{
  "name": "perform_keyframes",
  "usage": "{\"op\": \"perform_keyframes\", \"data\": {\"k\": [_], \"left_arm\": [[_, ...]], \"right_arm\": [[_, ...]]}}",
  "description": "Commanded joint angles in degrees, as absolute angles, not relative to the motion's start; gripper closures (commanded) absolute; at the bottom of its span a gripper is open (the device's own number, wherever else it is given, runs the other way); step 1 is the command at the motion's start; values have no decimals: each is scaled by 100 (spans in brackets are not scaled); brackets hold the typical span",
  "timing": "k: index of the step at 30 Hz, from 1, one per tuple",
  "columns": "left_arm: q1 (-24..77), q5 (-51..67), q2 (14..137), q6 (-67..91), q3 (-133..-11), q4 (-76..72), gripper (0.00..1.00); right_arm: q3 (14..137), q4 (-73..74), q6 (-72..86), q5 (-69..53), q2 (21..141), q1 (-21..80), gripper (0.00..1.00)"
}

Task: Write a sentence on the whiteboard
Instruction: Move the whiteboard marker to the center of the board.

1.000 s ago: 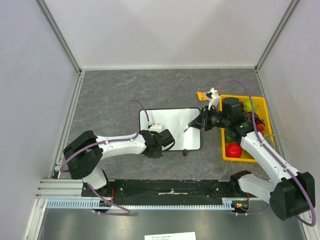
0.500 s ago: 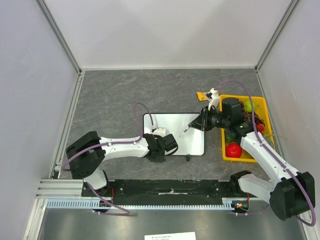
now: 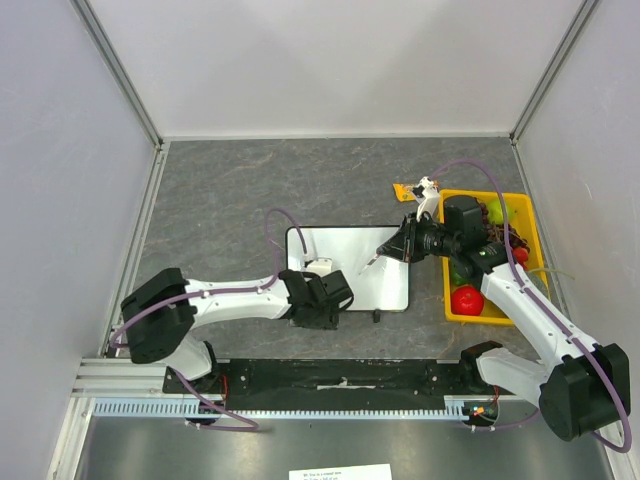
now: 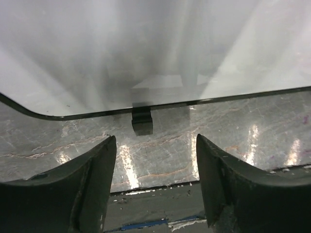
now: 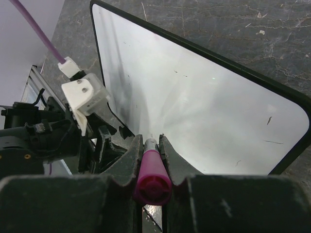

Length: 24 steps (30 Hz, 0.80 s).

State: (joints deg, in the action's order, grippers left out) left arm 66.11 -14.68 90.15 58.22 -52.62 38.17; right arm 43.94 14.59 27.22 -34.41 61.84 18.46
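I can see the whiteboard's small black foot beyond the open fingers of my left gripper, so next I close my left gripper on that foot (image 4: pixel 142 127) and pull the whiteboard closer.
The whiteboard (image 3: pixel 365 270) lies flat mid-table, its white face blank; no sentence shows on it. In the left wrist view its black-framed near edge (image 4: pixel 160 103) and one small black foot (image 4: pixel 142 121) sit just beyond my left gripper (image 4: pixel 155 165). That gripper is open, with only bare table between its fingers. In the top view the left gripper (image 3: pixel 330 297) stands at the board's near left edge. My right gripper (image 5: pixel 151 138) is shut on a pink marker (image 5: pixel 152 170). It hovers over the board's right part (image 5: pixel 204 111), marker tip (image 3: pixel 372 260) pointing down-left.
A yellow tray (image 3: pixel 532 215) of fruit, with a red apple (image 3: pixel 466 300), stands right of the board under the right arm. A small orange item (image 3: pixel 405 190) lies behind the board. Grey walls close in on three sides.
My left gripper has opened and let go of the board's near edge, drawing back slightly. Before that it slid the board a little right and nearer. The right gripper and marker have stayed put.
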Motion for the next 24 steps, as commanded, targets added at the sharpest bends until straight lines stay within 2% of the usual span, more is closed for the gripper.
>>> {"op": "perform_keyframes", "data": {"k": [1, 9, 14, 19, 24], "left_arm": [[6627, -1626, 8447, 5767, -5203, 3692, 26], [6285, -1232, 8139, 5177, -5107, 3446, 22], [5723, -388, 7744, 4808, -4528, 2586, 21], [5055, 938, 7392, 4571, -3781, 1479, 20], [4624, 1546, 7216, 4474, -3332, 1011, 20]], "right_arm": [[4544, 1468, 2681, -3384, 6082, 1828, 100], [4632, 1468, 2672, -3349, 6179, 1828, 100], [4649, 1485, 2663, -3322, 6170, 1828, 100], [4676, 1512, 2663, -3322, 6214, 1828, 100], [4720, 1520, 2663, -3296, 6275, 1828, 100]]}}
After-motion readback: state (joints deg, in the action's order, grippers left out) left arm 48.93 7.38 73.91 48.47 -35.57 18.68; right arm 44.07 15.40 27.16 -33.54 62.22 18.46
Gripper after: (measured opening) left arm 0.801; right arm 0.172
